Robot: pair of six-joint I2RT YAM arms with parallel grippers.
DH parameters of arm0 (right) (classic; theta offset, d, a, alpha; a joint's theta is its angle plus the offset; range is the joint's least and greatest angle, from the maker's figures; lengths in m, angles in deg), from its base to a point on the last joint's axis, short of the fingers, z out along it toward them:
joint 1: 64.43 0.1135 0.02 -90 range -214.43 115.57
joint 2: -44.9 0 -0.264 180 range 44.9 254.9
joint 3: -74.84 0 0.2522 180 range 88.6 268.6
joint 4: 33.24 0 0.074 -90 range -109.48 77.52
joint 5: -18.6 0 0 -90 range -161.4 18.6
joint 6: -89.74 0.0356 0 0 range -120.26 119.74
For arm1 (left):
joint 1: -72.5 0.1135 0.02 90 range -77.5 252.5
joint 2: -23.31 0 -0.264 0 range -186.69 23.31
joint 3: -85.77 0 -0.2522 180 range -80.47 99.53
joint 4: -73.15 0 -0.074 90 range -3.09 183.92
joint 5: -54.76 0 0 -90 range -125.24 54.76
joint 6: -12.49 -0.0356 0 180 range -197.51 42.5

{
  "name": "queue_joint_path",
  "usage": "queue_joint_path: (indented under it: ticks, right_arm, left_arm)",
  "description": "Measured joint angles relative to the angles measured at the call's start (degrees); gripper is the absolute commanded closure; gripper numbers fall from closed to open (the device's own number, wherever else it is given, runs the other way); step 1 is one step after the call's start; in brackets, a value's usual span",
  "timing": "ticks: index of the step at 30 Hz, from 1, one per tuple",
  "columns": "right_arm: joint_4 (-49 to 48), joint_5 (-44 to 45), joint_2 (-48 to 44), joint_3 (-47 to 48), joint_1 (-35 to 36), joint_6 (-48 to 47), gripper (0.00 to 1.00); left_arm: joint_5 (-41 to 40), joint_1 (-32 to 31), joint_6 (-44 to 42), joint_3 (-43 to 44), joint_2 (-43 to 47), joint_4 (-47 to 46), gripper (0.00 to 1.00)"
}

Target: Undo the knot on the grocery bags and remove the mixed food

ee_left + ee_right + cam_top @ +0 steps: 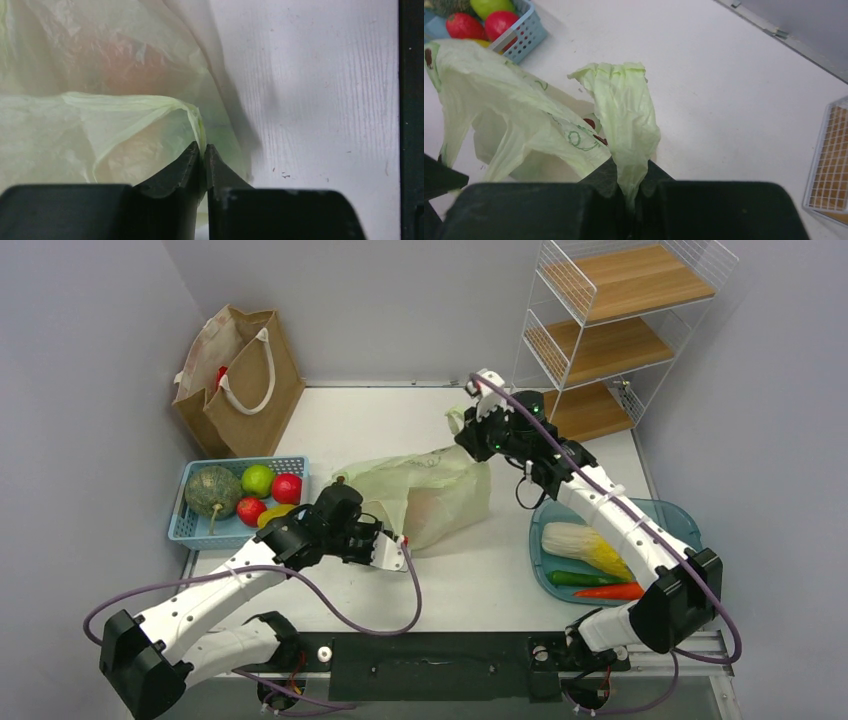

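Observation:
My right gripper will let go of the bag's loop handle and take the bag's far rim [432, 459] to open up the bag's opening, because the bag's plastic folds over the reddish-orange item.
The pale green plastic bag [440, 490] lies at the table's middle, stretched between my grippers. No knot shows; its handles are apart. My left gripper [401, 545] is shut on the bag's near edge [196, 116]; the wrist view shows the jaws [203, 150] pinching thin plastic. My right gripper [472, 428] is shut on a loop handle [624, 105] at the bag's far side and holds it up; the jaws [629, 186] clamp its crumpled end. A reddish-orange item [125, 65] shows dimly through the plastic. The brown paper bag [240, 380] stands at the back left.
A blue basket [290, 462] left of the bag holds a dark green squash [212, 490], a green fruit [257, 479] and red fruits [286, 487]. A blue tray [660, 512] at the right holds a cabbage [585, 545] and long vegetables. A white wire shelf [620, 330] stands at the back right.

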State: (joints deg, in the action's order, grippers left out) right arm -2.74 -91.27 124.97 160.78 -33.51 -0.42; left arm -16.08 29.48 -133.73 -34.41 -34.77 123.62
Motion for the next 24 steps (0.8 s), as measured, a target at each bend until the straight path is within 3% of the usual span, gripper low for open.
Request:
queue_joint_path:
  ticks: [3,10,17,19,21,24]
  right_arm:
    - [0.00,0.11,0.00,2.08,-3.67,3.04,1.00]
    - [-0.76,-0.17,-1.09,3.06,-8.83,7.87,1.00]
    - [0.57,-3.39,-6.34,-6.99,-8.09,10.38,1.00]
    - [1.18,-4.13,-6.97,-9.40,-8.07,10.62,1.00]
    - [1.55,-4.11,-7.45,-11.04,-8.11,10.71,1.00]
    - [1.29,-3.15,-8.57,-12.09,-8.37,10.71,1.00]
  left_arm:
    - [0.92,2.05,-1.95,1.46,-0.07,5.01,1.00]
    - [5.35,13.75,-15.08,4.83,3.74,23.30,1.00]
    - [5.03,19.63,-27.56,3.08,3.61,35.45,1.00]
    - [4.63,20.33,-29.83,2.47,3.56,37.48,0.81]
    - [5.49,20.70,-29.24,3.87,3.67,39.26,0.47]
    - [9.81,20.70,-21.51,11.02,3.82,39.87,0.34]
